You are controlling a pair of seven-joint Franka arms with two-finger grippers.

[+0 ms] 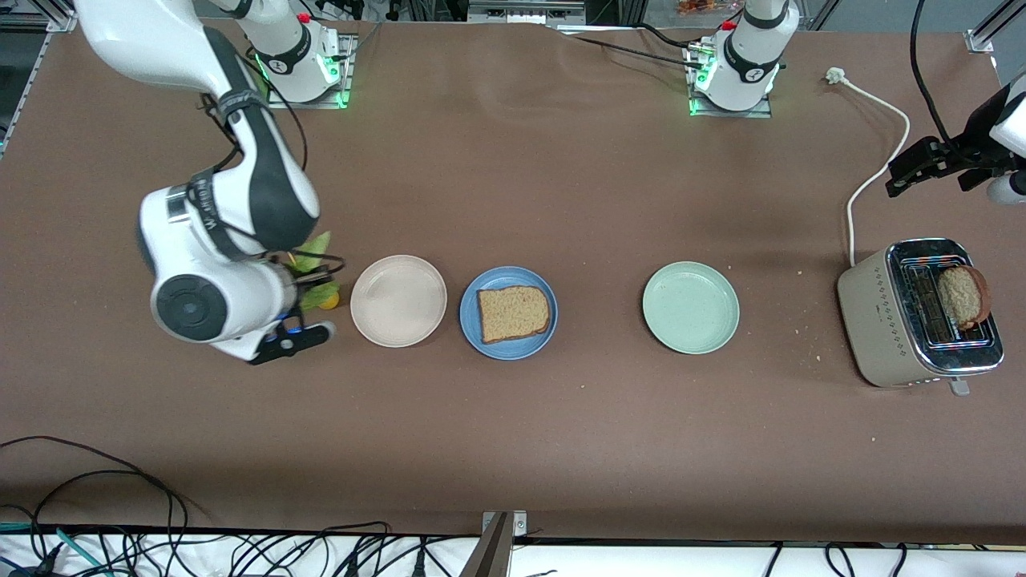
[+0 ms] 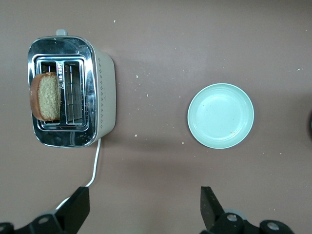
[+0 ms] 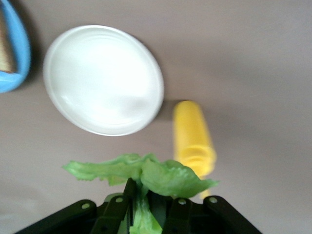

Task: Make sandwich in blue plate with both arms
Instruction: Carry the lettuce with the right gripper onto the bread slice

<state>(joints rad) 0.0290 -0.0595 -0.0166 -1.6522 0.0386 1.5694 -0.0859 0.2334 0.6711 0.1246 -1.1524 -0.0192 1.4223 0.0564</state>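
Observation:
Next, my right gripper lets go of the green lettuce leaf on top of the brown bread slice [image 1: 506, 328] in the blue plate.
A brown bread slice [image 1: 513, 312] lies flat on the blue plate [image 1: 473, 336], whose rim also shows in the right wrist view [image 3: 12, 53]. My right gripper [image 3: 146, 195] is shut on a crinkled green lettuce leaf [image 3: 146, 175], held over the table beside the beige plate [image 1: 398, 300]. From the front the lettuce [image 1: 314, 247] peeks out beside the right arm's wrist. A second bread slice [image 1: 964, 296] stands in the toaster [image 1: 890, 320]. My left gripper [image 2: 145, 209] hangs open and holds nothing, over the table near the toaster [image 2: 102, 97] and its bread [image 2: 46, 96].
A yellow bottle [image 3: 194, 136] stands upright on the table under the right gripper, next to the beige plate [image 3: 103, 80]. The pale green plate [image 1: 690, 307] sits between the blue plate and the toaster. The toaster's white cord [image 1: 870, 172] runs toward the left arm's base.

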